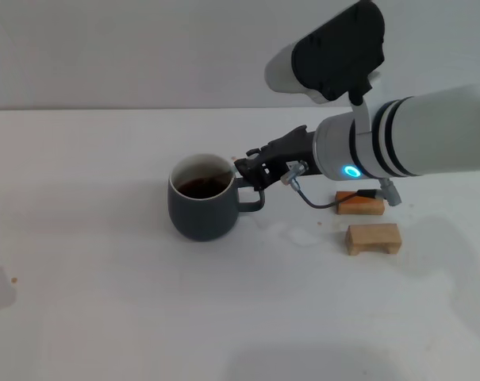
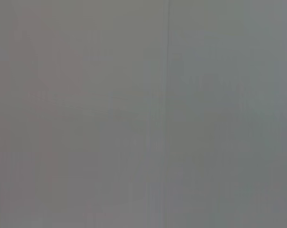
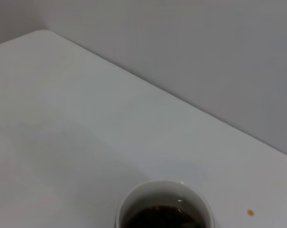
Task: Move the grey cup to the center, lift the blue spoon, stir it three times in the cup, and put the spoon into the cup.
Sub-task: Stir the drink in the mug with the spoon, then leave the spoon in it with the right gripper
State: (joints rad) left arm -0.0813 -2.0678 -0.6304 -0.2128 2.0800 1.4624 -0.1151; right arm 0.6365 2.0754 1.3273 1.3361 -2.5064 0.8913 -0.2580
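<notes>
Next, my right gripper releases the blue spoon in the liquid, leaning against the grey cup's rim beside its handle (image 1: 227, 183).
The grey cup (image 1: 200, 210) stands on the white table a little left of the middle, with dark brown liquid inside and its handle turned towards the right arm. My right gripper (image 1: 250, 171) is just above the handle, by the cup's rim. The right wrist view looks down on the cup's white rim (image 3: 134, 198) and the liquid. The blue spoon does not show clearly in any view. The left gripper is out of view, and the left wrist view shows only a plain grey surface.
Two wooden blocks lie to the right of the cup: one (image 1: 359, 204) partly under the right arm, the other (image 1: 373, 238) nearer the front. A tiny brown speck (image 1: 291, 232) lies between cup and blocks. A grey wall rises behind the table.
</notes>
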